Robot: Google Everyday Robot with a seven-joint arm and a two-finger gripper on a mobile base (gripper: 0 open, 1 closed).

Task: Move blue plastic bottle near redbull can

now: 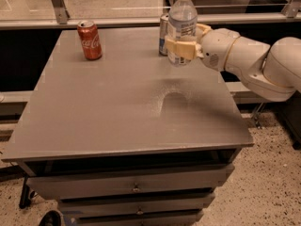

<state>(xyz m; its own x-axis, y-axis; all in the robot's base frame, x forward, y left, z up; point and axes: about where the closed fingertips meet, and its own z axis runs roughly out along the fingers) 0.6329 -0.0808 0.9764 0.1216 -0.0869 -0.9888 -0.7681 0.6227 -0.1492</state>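
Next, my gripper sets the plastic bottle, now upright at the table's back, down between the redbull can and the table edge point(187, 62).
The plastic bottle point(182, 20) is a clear bottle with a white cap and a pale label. It is upright at the back right of the grey table point(113, 102). My gripper point(183, 49) reaches in from the right and is shut on the bottle's lower part. I cannot tell whether the bottle's base touches the table. The redbull can point(163, 34), slim and silver, stands just behind and left of the bottle, mostly hidden by it.
A red Coca-Cola can point(90, 40) stands at the back left of the table. My white arm point(249, 60) stretches over the table's right edge. Drawers point(131, 187) sit below the tabletop. A rail point(117, 21) runs behind the table.
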